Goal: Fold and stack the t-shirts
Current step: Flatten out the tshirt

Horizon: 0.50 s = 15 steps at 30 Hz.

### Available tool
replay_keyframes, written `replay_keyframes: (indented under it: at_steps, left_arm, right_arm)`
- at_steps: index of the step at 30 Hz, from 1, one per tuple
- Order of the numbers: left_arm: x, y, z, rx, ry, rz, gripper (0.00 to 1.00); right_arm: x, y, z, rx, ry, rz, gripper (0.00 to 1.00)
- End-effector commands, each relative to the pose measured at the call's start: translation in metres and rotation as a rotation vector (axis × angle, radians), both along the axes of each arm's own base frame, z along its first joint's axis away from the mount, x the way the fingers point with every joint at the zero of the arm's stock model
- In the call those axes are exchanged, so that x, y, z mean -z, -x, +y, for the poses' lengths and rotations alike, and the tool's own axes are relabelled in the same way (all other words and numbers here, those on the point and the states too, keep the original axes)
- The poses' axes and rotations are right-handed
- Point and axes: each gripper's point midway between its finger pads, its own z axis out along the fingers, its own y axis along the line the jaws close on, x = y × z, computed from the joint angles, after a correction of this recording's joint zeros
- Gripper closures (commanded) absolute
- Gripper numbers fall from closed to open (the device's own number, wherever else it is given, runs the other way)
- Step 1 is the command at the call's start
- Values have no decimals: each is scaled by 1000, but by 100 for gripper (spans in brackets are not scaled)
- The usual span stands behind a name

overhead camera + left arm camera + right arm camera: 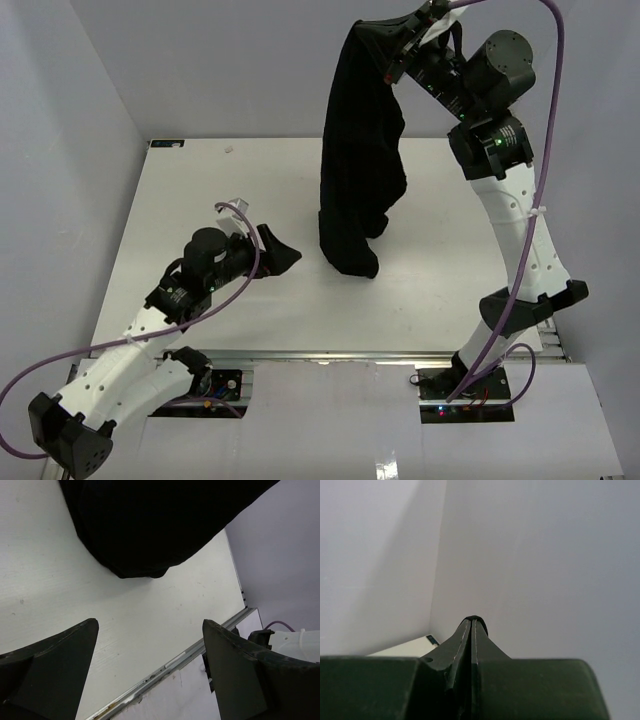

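The robot's left gripper will next move to the black t-shirt's lower end (pixel 355 267) (pixel 137 572) and close on its near-side edge, just above the middle of the table.
A black t-shirt (pixel 360 150) hangs in a long bunch from my right gripper (pixel 392 38), which is raised high at the back and shut on its top edge. The shirt's lower end touches or nearly touches the white table (pixel 200 190) near the middle. In the right wrist view the jaws are pressed together (pixel 472 622) with a sliver of black cloth (pixel 481 622) at the tips. My left gripper (pixel 283 252) is open and empty, low over the table just left of the shirt's bottom. The left wrist view shows the shirt's lower end (pixel 145 525) ahead of the spread fingers (pixel 65 650).
Grey walls enclose the table on the left and back. The table's front metal edge (pixel 170 665) runs near my left gripper. My right arm (pixel 520 230) rises along the right side of the table.
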Motion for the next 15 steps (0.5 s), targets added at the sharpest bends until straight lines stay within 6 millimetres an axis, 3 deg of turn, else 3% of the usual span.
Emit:
replay_keyframes:
  at_steps: [1,4,5,7,8,10,11,12,13,15]
  left_arm:
    - [-13,3,5,-15,11,-41,3]
    - [-12,3,0,18,3,-34,2]
    - [-11,3,-3,31,-1,-27,2]
    - [0,1,-10,57,-13,11,2]
    - [1,0,-14,70,-9,11,2]
    - [12,-3,-21,89,-22,41,2]
    - [13,-4,-27,104,-24,39,2]
    - [15,-5,-31,111,-34,38,2]
    - [27,-11,-35,105,-66,62,2]
    - [32,-14,-47,125,-111,51,2]
  right_arm:
    - [-82,31,-46,129,-197,-211,94]
    - [-86,40,-65,210,-187,-255,94]
    - [-63,23,-61,234,-146,-211,94]
    - [-54,23,-80,294,-120,-215,94]
    - [-27,5,-80,317,-77,-170,94]
    - [-15,-2,-98,369,-49,-160,94]
    - [1,-12,-101,379,-26,-122,94]
    - [6,-14,-110,394,-15,-112,94]
    - [15,-16,-110,389,-6,-88,94]
    - [35,-17,-108,370,24,-54,94]
